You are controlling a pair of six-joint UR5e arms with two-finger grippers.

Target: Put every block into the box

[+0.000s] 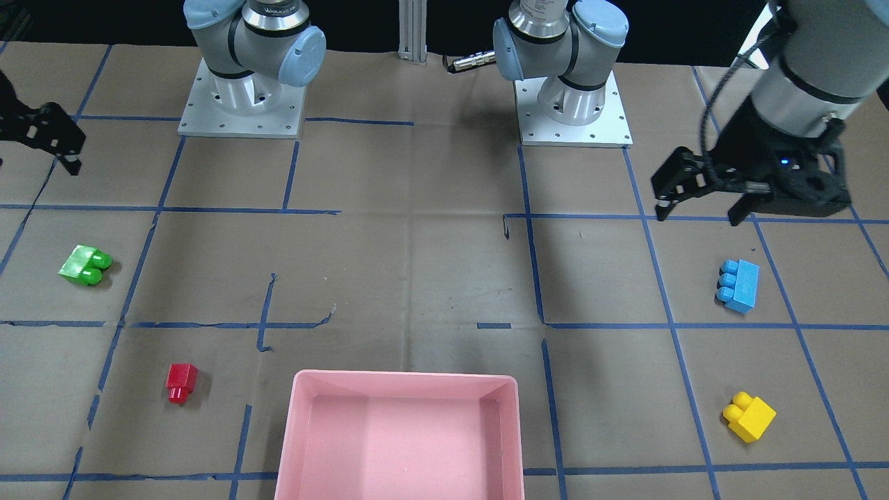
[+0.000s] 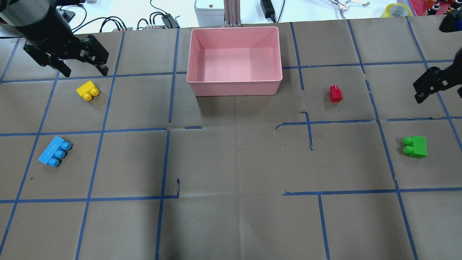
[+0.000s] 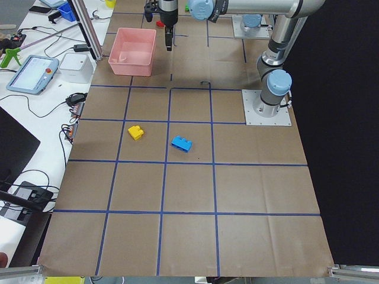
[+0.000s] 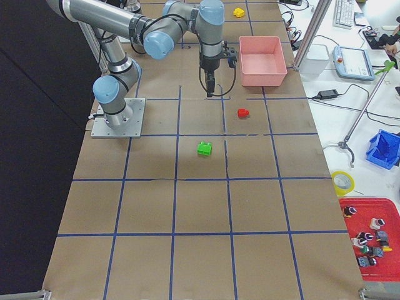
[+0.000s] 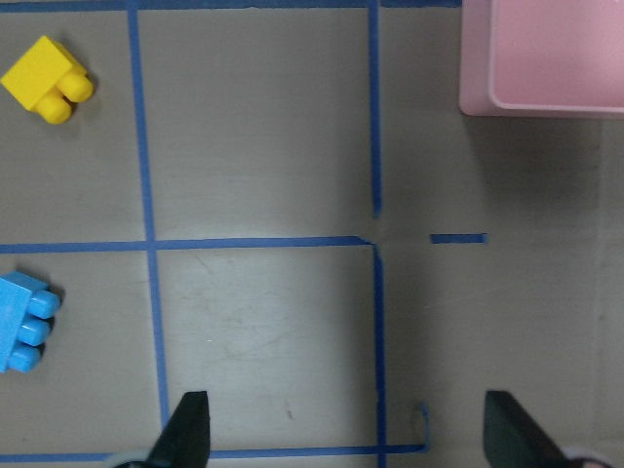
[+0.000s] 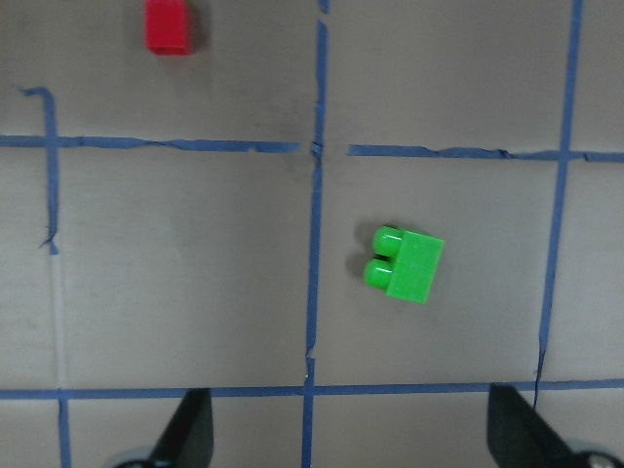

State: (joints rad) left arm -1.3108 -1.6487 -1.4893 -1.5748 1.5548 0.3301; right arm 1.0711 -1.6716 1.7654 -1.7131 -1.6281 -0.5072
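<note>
The green block lies nearer than the red block, so my right gripper goes to it next and closes around the green block's body point(image 1: 78, 265) point(image 6: 414, 267).
The pink box point(image 2: 234, 87) stands empty at the table's far middle. All four blocks lie on the paper outside it. The yellow block point(image 2: 87, 90) and light-blue block point(image 2: 55, 151) lie on the left. The red block point(image 2: 335, 94) and green block point(image 2: 415, 146) lie on the right. My left gripper point(image 2: 83, 70) hovers open and empty on my side of the yellow block; its wrist view shows the yellow block point(image 5: 47, 78), the blue block point(image 5: 21, 322) and a box corner point(image 5: 546, 102). My right gripper point(image 6: 353, 434) is open and empty, above the table near the green block point(image 6: 405, 265) and the red block point(image 6: 170, 24).
Brown paper with a blue tape grid covers the table. The two arm bases point(image 1: 242, 104) point(image 1: 575, 111) stand at the robot's edge. Cables and boxes point(image 2: 158, 20) lie beyond the far edge, behind the pink box.
</note>
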